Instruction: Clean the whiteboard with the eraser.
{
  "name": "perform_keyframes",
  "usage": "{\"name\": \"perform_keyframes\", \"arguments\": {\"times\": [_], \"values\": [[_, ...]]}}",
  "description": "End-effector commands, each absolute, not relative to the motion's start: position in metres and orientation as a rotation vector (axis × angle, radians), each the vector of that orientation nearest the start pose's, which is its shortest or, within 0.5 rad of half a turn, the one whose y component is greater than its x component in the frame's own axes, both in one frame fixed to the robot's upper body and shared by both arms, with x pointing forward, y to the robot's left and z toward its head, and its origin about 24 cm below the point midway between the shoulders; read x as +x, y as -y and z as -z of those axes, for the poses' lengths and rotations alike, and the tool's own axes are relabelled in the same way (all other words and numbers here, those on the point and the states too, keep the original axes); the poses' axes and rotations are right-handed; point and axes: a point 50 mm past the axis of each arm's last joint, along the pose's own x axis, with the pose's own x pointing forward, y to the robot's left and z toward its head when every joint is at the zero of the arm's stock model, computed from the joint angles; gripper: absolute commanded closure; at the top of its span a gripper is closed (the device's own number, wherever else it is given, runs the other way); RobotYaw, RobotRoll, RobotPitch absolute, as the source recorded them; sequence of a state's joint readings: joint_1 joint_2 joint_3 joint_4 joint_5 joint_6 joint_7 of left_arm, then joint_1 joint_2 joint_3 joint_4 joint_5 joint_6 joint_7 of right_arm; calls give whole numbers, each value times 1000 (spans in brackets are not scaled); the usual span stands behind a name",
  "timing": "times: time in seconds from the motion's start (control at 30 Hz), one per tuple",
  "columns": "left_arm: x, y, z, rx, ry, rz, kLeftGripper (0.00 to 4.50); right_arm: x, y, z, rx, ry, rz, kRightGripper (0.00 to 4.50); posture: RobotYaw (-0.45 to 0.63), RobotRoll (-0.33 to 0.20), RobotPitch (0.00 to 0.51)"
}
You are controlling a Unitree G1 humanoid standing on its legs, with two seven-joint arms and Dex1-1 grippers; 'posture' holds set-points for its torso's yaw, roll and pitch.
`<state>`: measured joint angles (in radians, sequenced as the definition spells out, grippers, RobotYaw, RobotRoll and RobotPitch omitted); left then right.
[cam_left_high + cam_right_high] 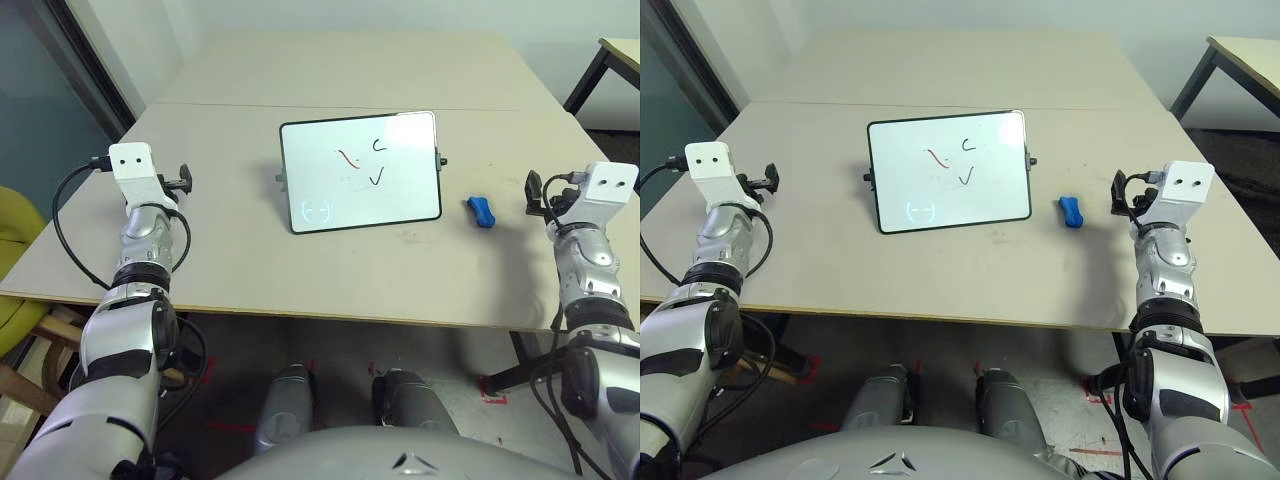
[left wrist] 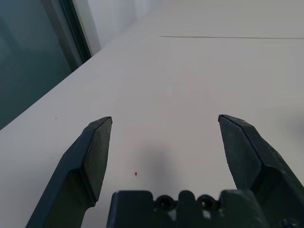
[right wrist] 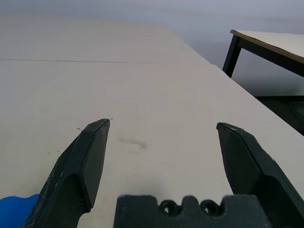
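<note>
The robot's right gripper needs to close on the narrow middle (image 1: 481,212) of the blue eraser, so that one wide end stays sticking out to wipe the whiteboard.
The whiteboard (image 1: 360,172) stands tilted at the middle of the table, black-framed, with a red stroke, a black "C" and a check mark on it. To its right the small blue eraser (image 1: 481,211) lies flat on the table. My right gripper (image 1: 535,190) hovers just right of the eraser, open and empty; in the right wrist view its fingers (image 3: 90,156) are spread wide and a corner of the eraser (image 3: 16,209) shows beside them. My left gripper (image 1: 183,180) is well left of the board, also open and empty, over bare table (image 2: 164,118).
The table (image 1: 300,290) has a seam across its far half, and its front edge runs close to my body. A second table (image 1: 620,50) stands at the back right. A yellow chair (image 1: 20,230) and a glass wall are to the left.
</note>
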<state>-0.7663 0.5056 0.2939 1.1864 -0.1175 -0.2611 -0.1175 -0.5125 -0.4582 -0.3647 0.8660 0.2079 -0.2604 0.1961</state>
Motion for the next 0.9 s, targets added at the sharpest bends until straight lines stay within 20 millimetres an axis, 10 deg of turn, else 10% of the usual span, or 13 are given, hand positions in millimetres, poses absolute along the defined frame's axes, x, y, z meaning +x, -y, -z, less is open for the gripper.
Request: {"name": "perform_keyframes", "arguments": {"times": [0.03,0.3,0.6,0.9], "values": [[354,-312,-92,90,-46,-292,0,317,319,-70,-30,35,264,10,146,0,31],[359,-314,-112,80,25,-177,0,323,310,-95,-49,13,236,10,128,0,32],[358,-311,-148,97,22,336,0,319,276,-144,36,-262,-65,10,111,0,39],[352,-282,-178,66,-81,944,0,316,258,-148,-52,-593,-126,10,142,0,43]]}}
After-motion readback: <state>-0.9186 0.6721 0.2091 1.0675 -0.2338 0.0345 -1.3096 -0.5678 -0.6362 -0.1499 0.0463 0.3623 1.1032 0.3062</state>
